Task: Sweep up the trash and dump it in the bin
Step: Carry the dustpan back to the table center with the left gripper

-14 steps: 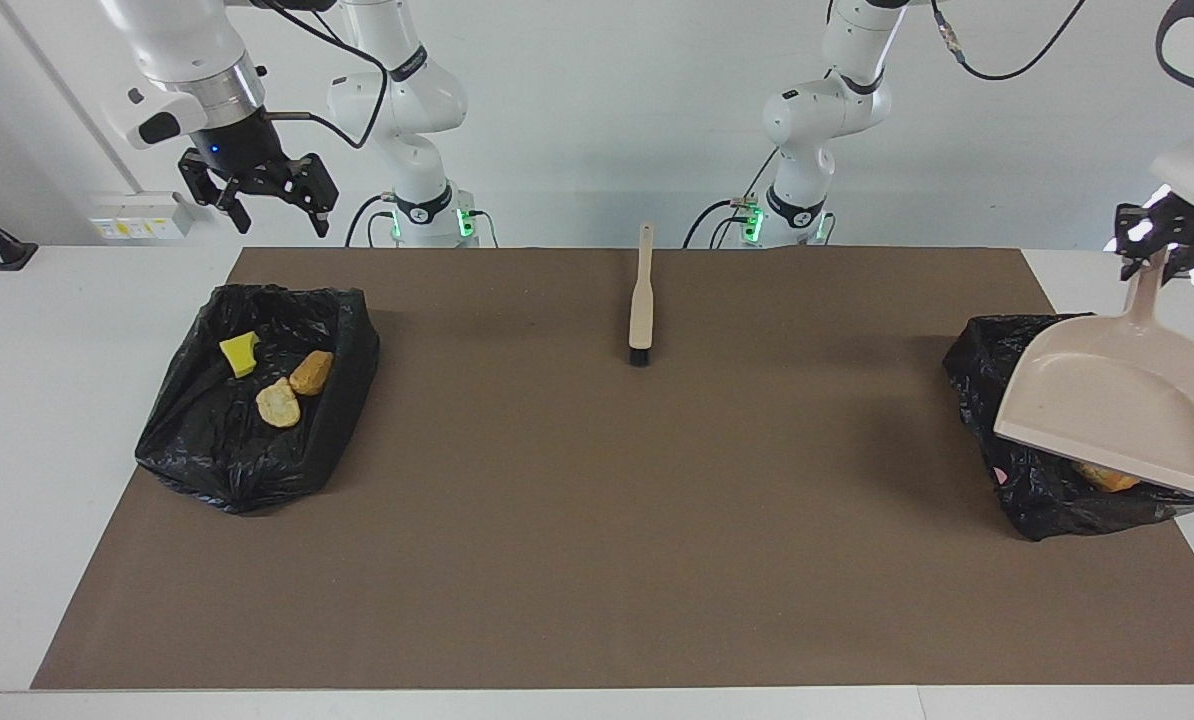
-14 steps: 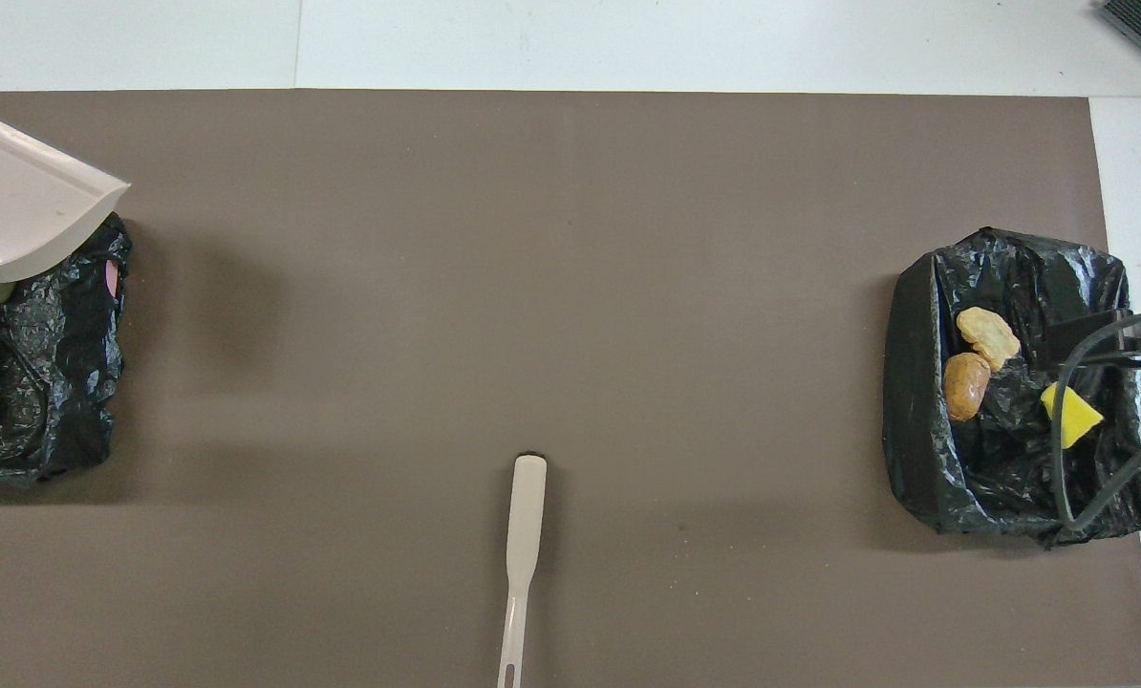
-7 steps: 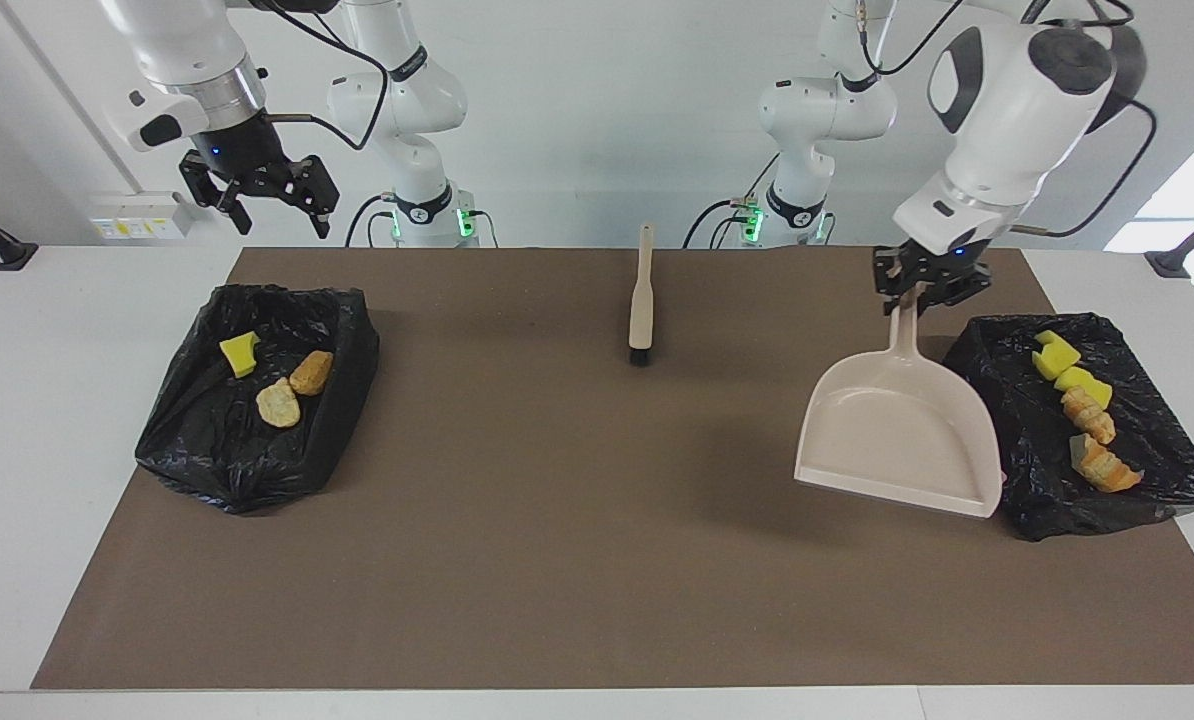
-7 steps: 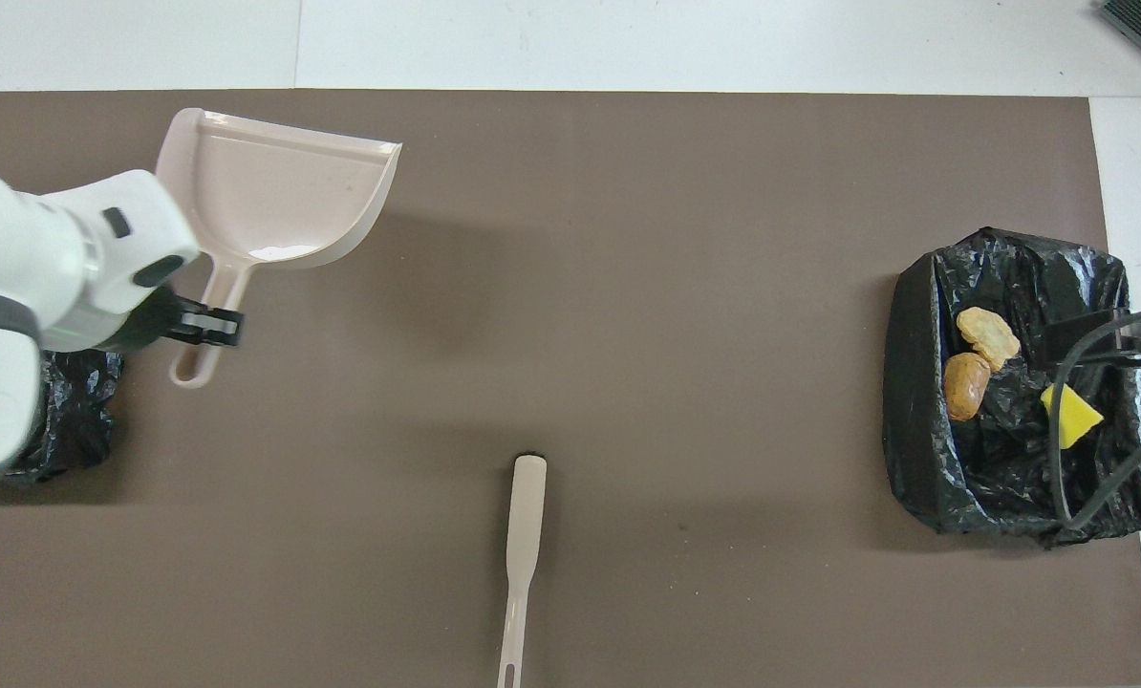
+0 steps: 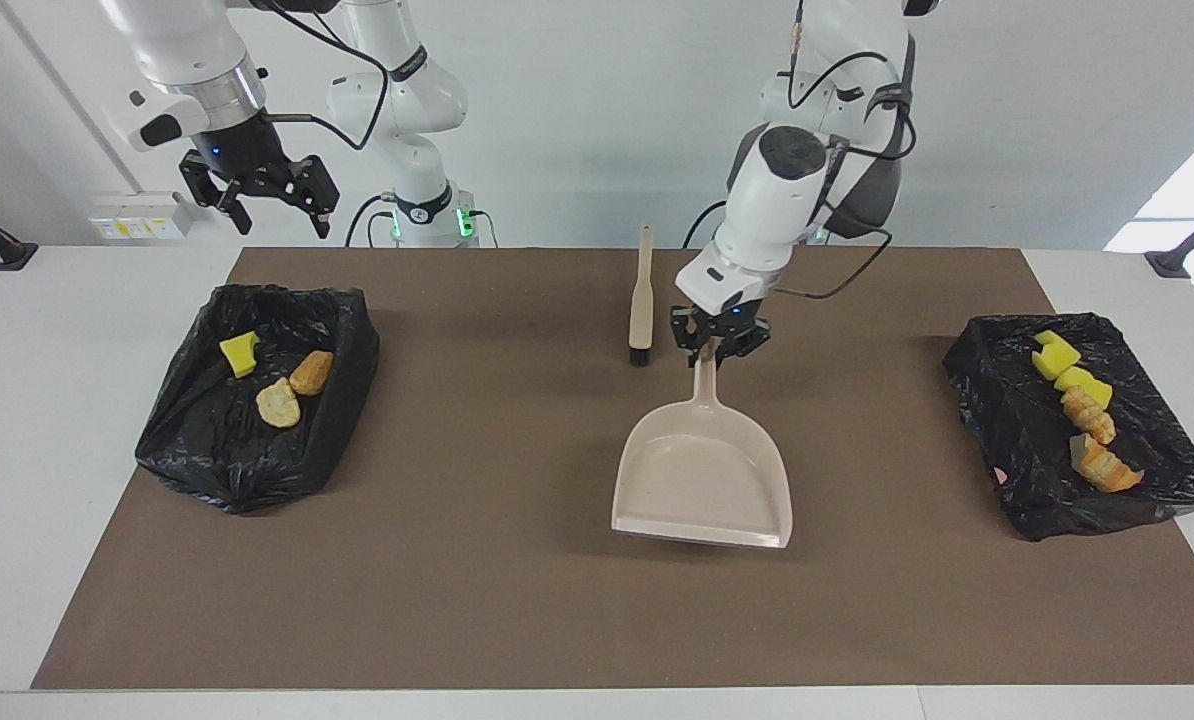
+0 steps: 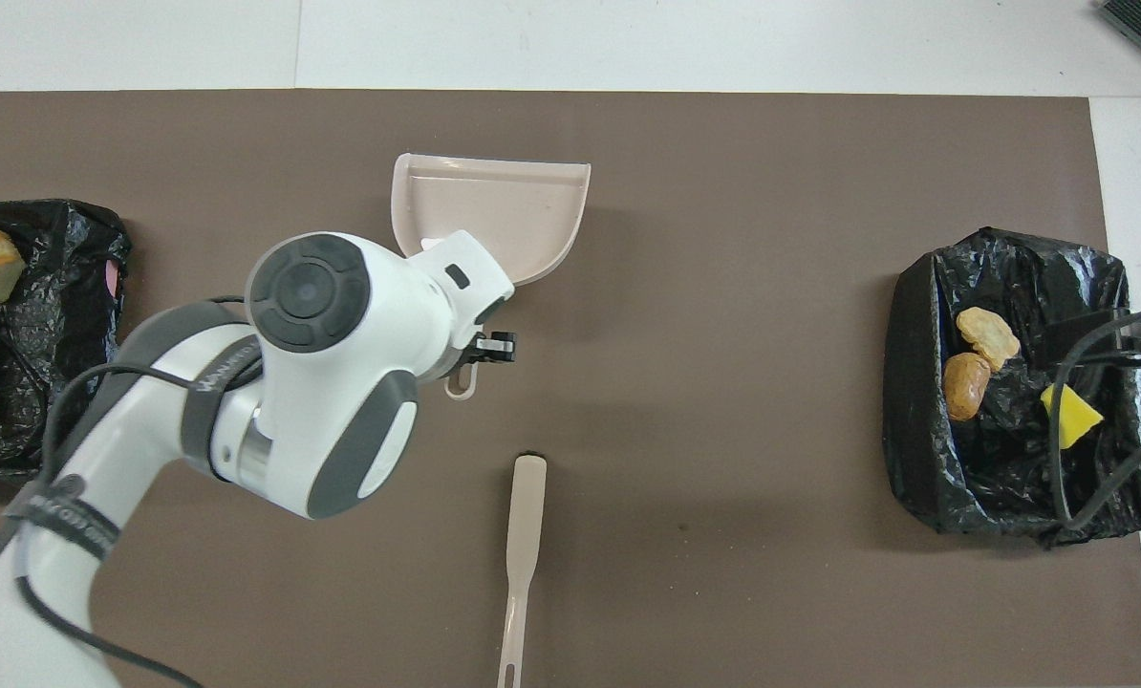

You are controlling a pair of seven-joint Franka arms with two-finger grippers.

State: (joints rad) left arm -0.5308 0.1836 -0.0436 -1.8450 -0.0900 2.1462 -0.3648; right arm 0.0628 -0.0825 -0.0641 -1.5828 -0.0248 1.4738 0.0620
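Note:
I need to have my left gripper let go of the beige dustpan on the brown mat straight [image 6: 534, 273] beyond the bristles of the beige brush.
My left gripper [image 5: 722, 345] is shut on the handle of the beige dustpan [image 5: 702, 480], holding it empty and low over the middle of the mat; the pan also shows in the overhead view [image 6: 494, 205]. The trash lies in two black bag-lined bins. The bin at the left arm's end [image 5: 1017, 440] holds two yellow sponge pieces [image 5: 1055, 352] and two bread lumps [image 5: 1089, 412]. The bin at the right arm's end [image 5: 207, 450] holds one yellow sponge [image 5: 239, 353] and two bread lumps [image 5: 278, 403]. My right gripper [image 5: 257, 195] is open and empty, raised over that bin's robot-side edge.
The beige brush [image 5: 641, 300] lies on the brown mat [image 5: 517, 600] near the robots, beside my left gripper, bristles pointing away from them; it also shows in the overhead view [image 6: 523, 545]. White table borders the mat.
My left arm has carried the dustpan from over the bin at its end to the middle of the mat, levelling and lowering it. The trash in that bin is uncovered. The right arm waits unmoved.

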